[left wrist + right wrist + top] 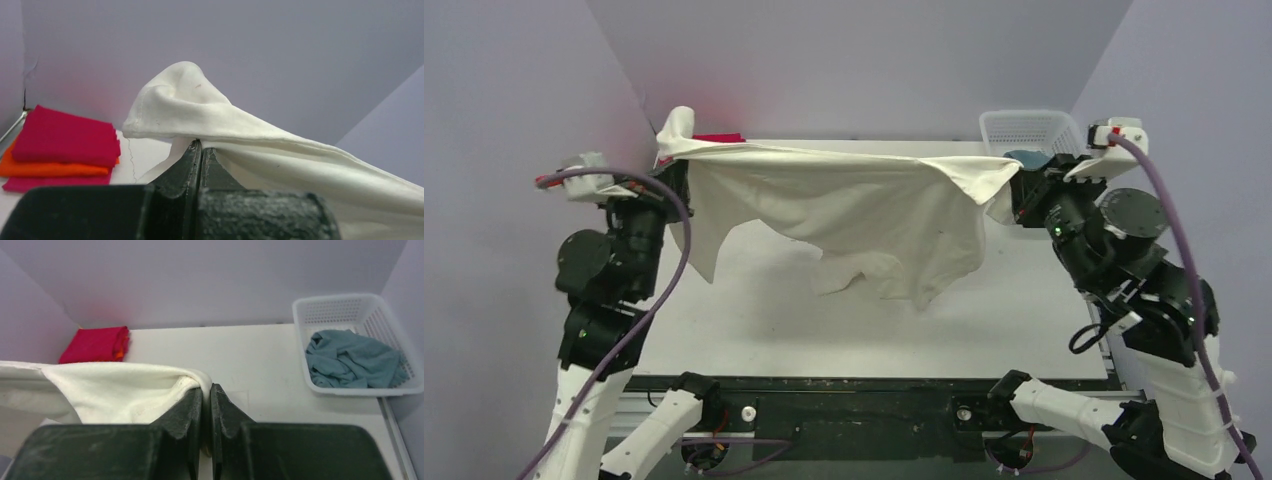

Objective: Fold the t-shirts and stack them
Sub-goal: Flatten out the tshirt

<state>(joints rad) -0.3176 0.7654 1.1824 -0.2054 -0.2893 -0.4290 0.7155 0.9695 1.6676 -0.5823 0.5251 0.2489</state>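
Next, I lay the cream t-shirt down and take the loose corner (709, 267) with my left gripper, because the t-shirt's bottom edge hangs uneven below my grippers.
A cream t-shirt (854, 205) hangs stretched in the air between both arms, its lower part draping down toward the table. My left gripper (674, 170) is shut on its left corner, the black fingers (190, 165) pinching cloth (185, 105) at their tips. On the opposite side my right gripper (1021, 190) is shut on the other corner, with cream fabric (125, 390) wedged between the fingers (222, 405). A folded magenta-pink tee (65, 135) lies on an orange one (50, 169) at the far left corner. A grey-blue tee (350, 360) lies crumpled in the basket.
The white mesh basket (1029, 127) stands at the back right corner, close to my right gripper. The folded stack (97, 344) sits against the back wall on the left. Grey walls close in the table (844, 330) on three sides.
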